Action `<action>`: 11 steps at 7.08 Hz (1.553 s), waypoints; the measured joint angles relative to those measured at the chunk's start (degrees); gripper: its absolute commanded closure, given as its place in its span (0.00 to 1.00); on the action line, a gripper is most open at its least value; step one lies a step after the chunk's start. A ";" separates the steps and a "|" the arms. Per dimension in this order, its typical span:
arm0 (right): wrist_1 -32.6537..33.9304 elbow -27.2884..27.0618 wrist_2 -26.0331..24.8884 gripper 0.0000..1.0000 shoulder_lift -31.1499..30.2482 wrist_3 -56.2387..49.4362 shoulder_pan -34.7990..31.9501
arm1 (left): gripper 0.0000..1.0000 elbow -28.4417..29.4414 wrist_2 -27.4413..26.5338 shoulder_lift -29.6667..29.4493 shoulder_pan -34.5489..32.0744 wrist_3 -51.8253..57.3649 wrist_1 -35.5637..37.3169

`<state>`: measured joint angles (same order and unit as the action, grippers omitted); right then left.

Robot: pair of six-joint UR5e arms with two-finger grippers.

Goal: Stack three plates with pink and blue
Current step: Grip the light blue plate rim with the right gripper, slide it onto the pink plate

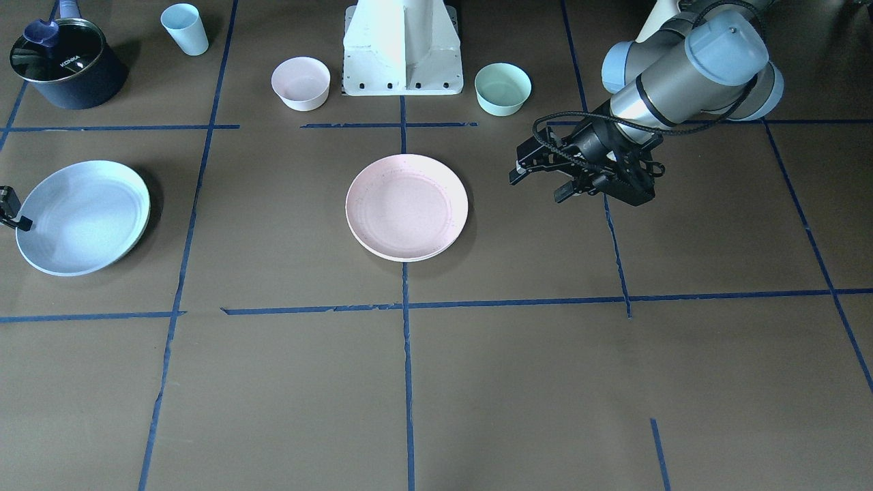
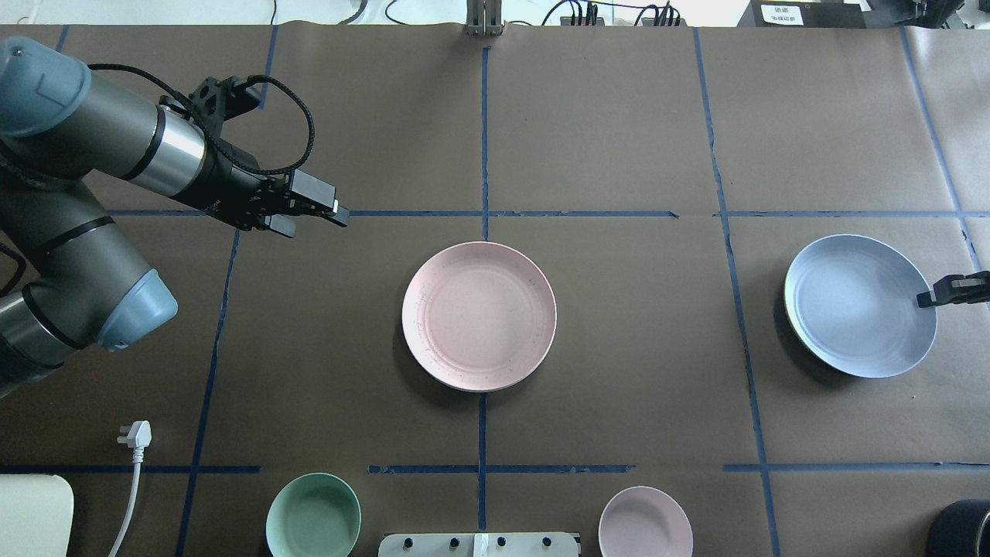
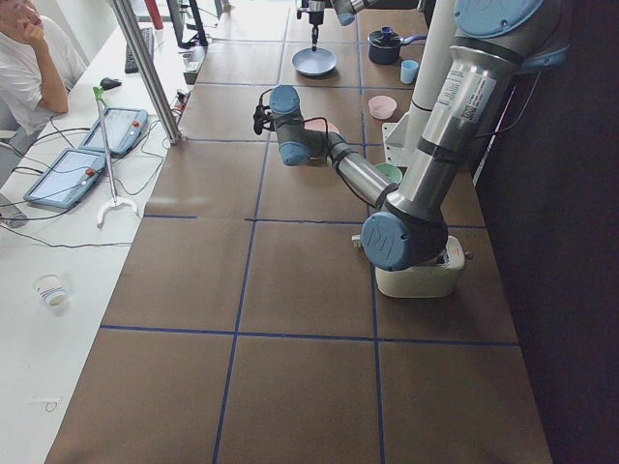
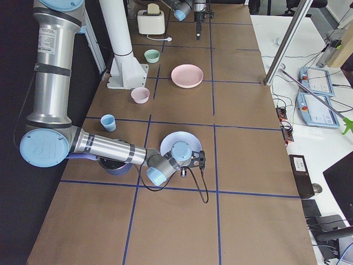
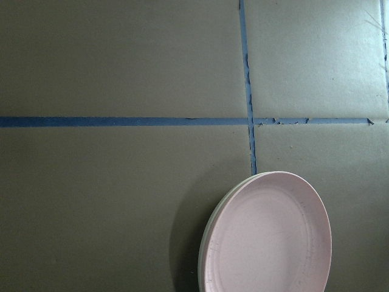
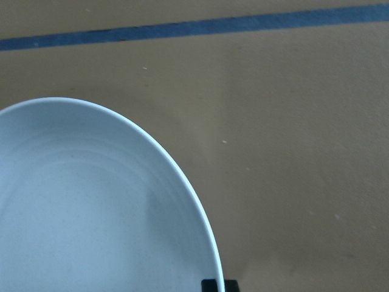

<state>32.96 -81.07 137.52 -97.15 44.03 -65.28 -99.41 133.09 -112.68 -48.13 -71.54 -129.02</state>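
Note:
I need to set the pale blue plate on the pale pink plate (image 1: 407,202) with my right gripper.
The pale pink plate (image 1: 406,206) (image 2: 479,314) lies at the table's middle on top of the cream-white plate (image 5: 205,246), of which only a thin rim shows. The pale blue plate (image 1: 82,217) (image 2: 858,305) is at the robot's right side, tilted with a dark shadow under it. My right gripper (image 1: 12,211) (image 2: 953,291) is shut on its outer rim; two fingertips show, one on each side of the rim. My left gripper (image 1: 540,185) (image 2: 317,216) hovers open and empty, away from the pink plate on the robot's left.
A small pink bowl (image 1: 300,82) (image 2: 645,522) and a mint-green bowl (image 1: 502,88) (image 2: 313,517) flank the robot base (image 1: 402,54). A dark pot (image 1: 66,63) and a blue cup (image 1: 185,28) stand beyond the blue plate. A white plug (image 2: 136,433) lies near the left arm.

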 measured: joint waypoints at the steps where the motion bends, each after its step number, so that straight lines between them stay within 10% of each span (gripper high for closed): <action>1: 0.05 -2.51 0.10 1.00 1.23 2.35 0.77 | 0.00 -0.29 0.06 0.06 -0.31 -0.02 0.00; 4: 0.49 -10.46 -3.31 1.00 12.06 23.93 10.58 | 0.00 -1.37 2.25 0.80 -2.67 -0.08 0.00; 8: 17.11 -16.93 -22.33 0.98 28.15 40.45 29.91 | 0.00 -1.13 2.30 0.86 -3.10 -0.09 0.00; 10: 19.80 -16.90 -27.45 0.00 30.26 41.58 34.80 | 0.00 -0.90 2.27 0.80 -2.94 -0.09 0.00; 11: 20.01 -16.91 -28.75 0.00 30.45 41.63 35.87 | 0.00 -0.78 2.26 0.80 -2.90 -0.07 0.00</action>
<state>52.97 -97.98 108.77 -66.70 85.65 -29.41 -100.19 135.35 -111.88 -51.04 -71.61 -129.02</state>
